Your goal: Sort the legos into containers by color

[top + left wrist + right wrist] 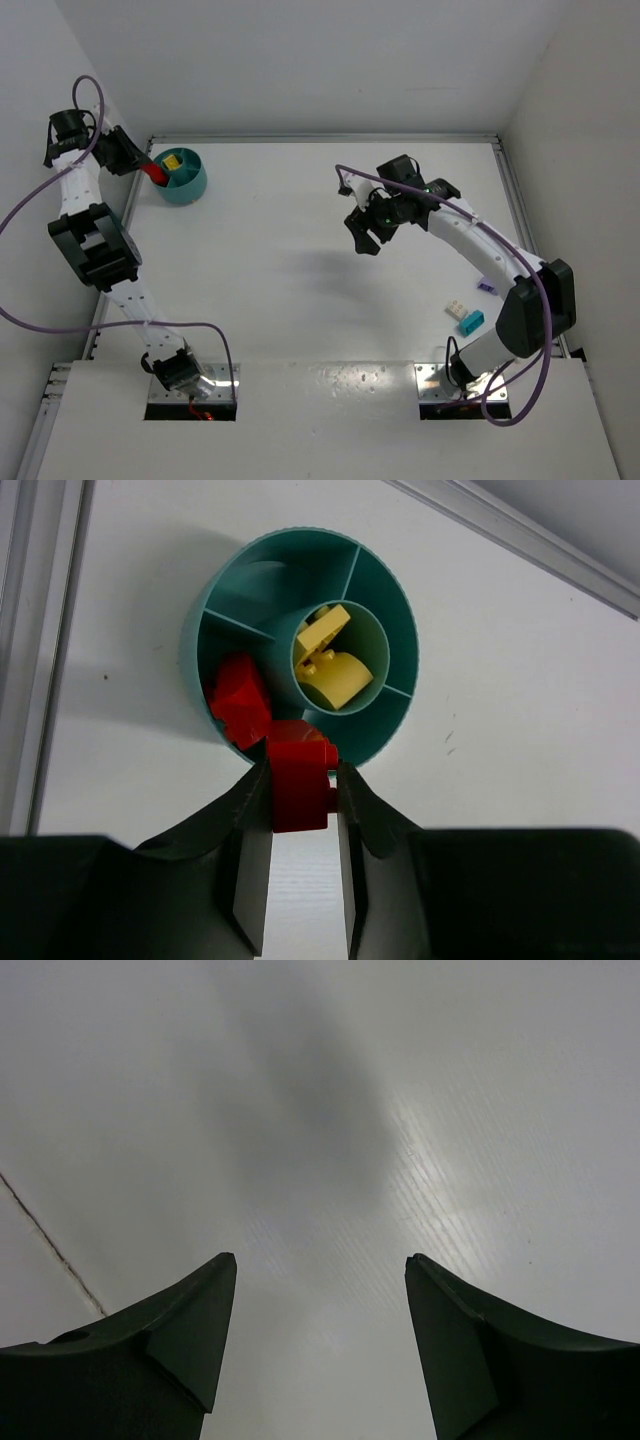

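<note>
My left gripper should release the red lego in the teal bowl's outer compartment (160, 174) (233, 682), next to the other red lego.
The teal bowl (187, 180) stands at the far left of the table. In the left wrist view the teal bowl (380, 580) holds yellow legos (335, 670) in its middle cup and a red lego (238, 700) in an outer compartment. My left gripper (300, 780) is shut on another red lego (298, 785), held just above the bowl's near rim; this lego also shows in the top view (157, 175). My right gripper (368, 232) is open and empty above the bare table middle. A cyan lego (470, 322), a white lego (457, 309) and a purple lego (486, 286) lie at the right.
White walls close the table at the back and both sides, with a metal rail (320, 138) along the far edge. The right arm's base (470, 375) stands near the loose legos.
</note>
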`<state>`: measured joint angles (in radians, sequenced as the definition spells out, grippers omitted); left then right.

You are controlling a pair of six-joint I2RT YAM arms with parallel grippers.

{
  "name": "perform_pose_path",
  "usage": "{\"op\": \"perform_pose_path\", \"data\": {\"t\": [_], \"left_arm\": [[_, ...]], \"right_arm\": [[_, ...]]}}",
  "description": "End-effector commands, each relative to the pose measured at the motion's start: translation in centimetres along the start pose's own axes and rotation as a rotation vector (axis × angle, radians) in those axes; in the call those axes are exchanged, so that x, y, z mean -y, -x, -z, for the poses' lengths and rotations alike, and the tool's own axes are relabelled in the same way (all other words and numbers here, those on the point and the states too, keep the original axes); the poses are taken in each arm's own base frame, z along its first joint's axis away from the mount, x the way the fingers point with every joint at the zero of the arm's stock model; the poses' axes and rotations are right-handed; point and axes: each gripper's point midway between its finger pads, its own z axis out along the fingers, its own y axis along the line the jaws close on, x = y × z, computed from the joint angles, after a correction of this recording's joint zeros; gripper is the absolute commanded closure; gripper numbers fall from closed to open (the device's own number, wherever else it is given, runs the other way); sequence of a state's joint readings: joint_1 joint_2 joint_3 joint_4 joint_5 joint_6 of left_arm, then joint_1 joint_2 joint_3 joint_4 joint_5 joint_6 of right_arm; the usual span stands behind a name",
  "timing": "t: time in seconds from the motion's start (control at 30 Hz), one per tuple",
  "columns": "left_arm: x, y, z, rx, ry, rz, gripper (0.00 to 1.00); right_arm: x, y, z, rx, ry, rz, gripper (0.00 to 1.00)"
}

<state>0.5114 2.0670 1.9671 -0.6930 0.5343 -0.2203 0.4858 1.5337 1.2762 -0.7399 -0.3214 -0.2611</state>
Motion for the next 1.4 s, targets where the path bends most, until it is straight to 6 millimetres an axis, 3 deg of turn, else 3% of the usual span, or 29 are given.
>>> {"op": "perform_pose_path", "data": {"t": [0.0, 0.33, 0.6, 1.0, 1.37], "left_arm": [[0.5, 2.9, 0.0, 0.092, -0.016, -0.030, 1.00], [0.8, 5.2, -1.6, 0.166, -0.069, 0.000, 1.00], [-0.8, 5.9, -2.4, 0.201, -0.006, -0.016, 1.00], [-2.6, 5.5, -3.3, 0.222, 0.057, -0.021, 1.00], [-3.5, 3.5, -4.2, 0.175, 0.065, -0.032, 1.00]], "right_arm": [[0.4, 2.5, 0.8, 0.076, -0.004, 0.008, 0.31], [0.8, 2.1, 0.3, 0.061, -0.004, -0.005, 0.31], [0.7, 1.9, -0.1, 0.049, 0.012, -0.012, 0.31], [0.9, 2.4, 0.0, 0.057, 0.009, -0.019, 0.31], [0.9, 2.5, -0.4, 0.052, 0.020, -0.022, 0.31]]}}
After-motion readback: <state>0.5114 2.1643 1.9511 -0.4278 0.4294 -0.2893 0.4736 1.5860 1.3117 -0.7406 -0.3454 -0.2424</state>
